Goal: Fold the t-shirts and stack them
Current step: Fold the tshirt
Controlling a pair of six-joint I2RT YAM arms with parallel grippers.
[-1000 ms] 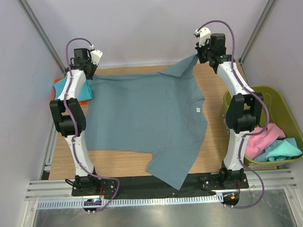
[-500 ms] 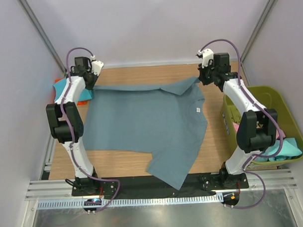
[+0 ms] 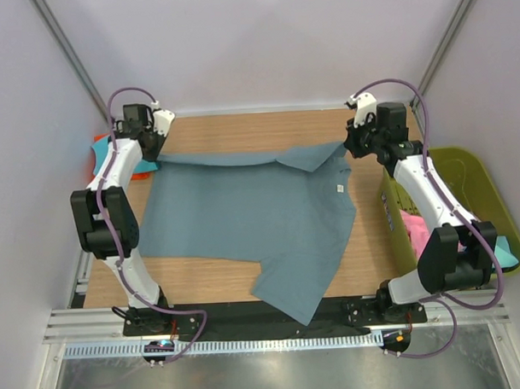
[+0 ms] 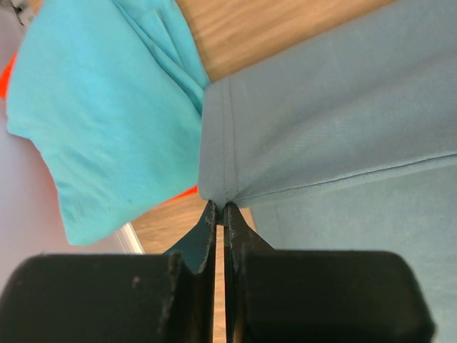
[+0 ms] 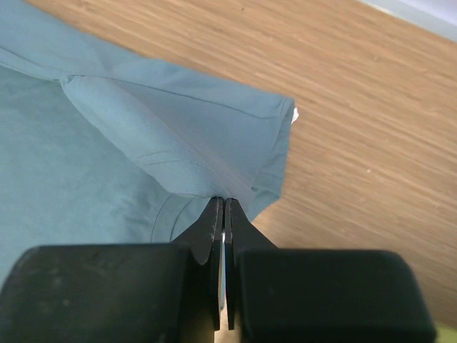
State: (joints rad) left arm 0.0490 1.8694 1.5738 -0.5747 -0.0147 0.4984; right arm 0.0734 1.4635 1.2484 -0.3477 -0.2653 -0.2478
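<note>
Next, my right gripper releases the lifted shirt corner on the blue-grey cloth (image 3: 341, 163) (image 5: 268, 174) just past the small white label.
A large slate blue-grey t-shirt (image 3: 252, 220) lies spread on the wooden table, its small white label (image 3: 337, 188) near the right. My left gripper (image 3: 153, 155) is shut on the shirt's far left corner (image 4: 221, 193). My right gripper (image 3: 348, 146) is shut on the far right corner (image 5: 228, 187). The far edge is lifted and folds toward me over the shirt. A turquoise t-shirt (image 4: 107, 114) lies on an orange one (image 3: 140, 173) at the far left. Pink (image 3: 419, 236) and turquoise cloth sit in the basket.
An olive-green plastic basket (image 3: 473, 166) stands to the right of the table, behind my right arm. The shirt's near sleeve (image 3: 298, 300) hangs over the table's front edge onto the black rail. Bare wood (image 3: 258, 126) shows beyond the shirt.
Both grippers have moved toward me with the shirt's far edge, pulling it off the far end of the table and starting a fold over the shirt.
</note>
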